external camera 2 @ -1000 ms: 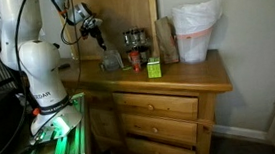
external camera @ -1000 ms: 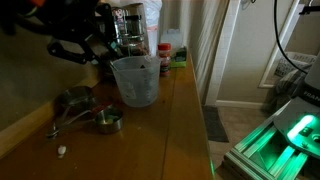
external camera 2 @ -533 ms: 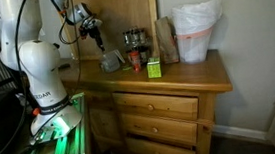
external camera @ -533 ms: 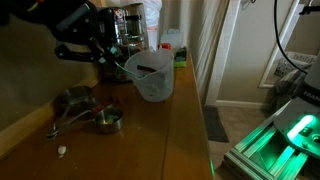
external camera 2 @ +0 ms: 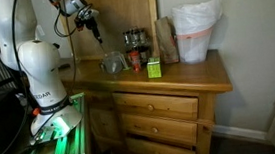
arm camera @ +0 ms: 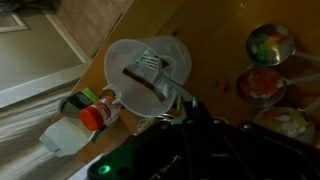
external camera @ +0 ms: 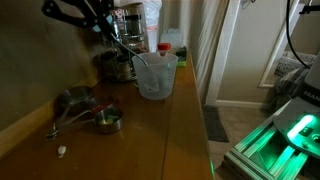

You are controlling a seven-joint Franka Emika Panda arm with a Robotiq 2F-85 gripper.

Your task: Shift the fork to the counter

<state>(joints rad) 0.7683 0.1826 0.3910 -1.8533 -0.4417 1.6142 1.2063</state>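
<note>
I need to use my gripper to set the slim silver fork down on the bare wood (external camera: 132, 139) between the measuring cups and the edge of the counter.
The slim silver fork (external camera: 128, 50) slants from my gripper (external camera: 108, 30) down into the translucent plastic cup (external camera: 157, 75). In the wrist view its tines (arm camera: 150, 66) lie inside the cup (arm camera: 148, 75) and its handle runs to my gripper (arm camera: 190, 105), which is shut on it. The cup stands on the brown wooden counter (external camera: 180, 130). In an exterior view my gripper (external camera 2: 94, 29) hangs above the cup (external camera 2: 113, 62) at the back left of the counter (external camera 2: 178, 80).
Round metal measuring cups (external camera: 88, 112) lie near the wall and also show in the wrist view (arm camera: 268, 45). A red-lidded jar (arm camera: 95, 117), metal pots (external camera: 118, 62), a green box (external camera 2: 153, 69) and a white bag (external camera 2: 196, 32) stand nearby. The counter's edge (external camera: 200, 120) drops to the floor.
My gripper has risen and drawn the fork up. The cup has slid along the counter, away from the measuring cups.
</note>
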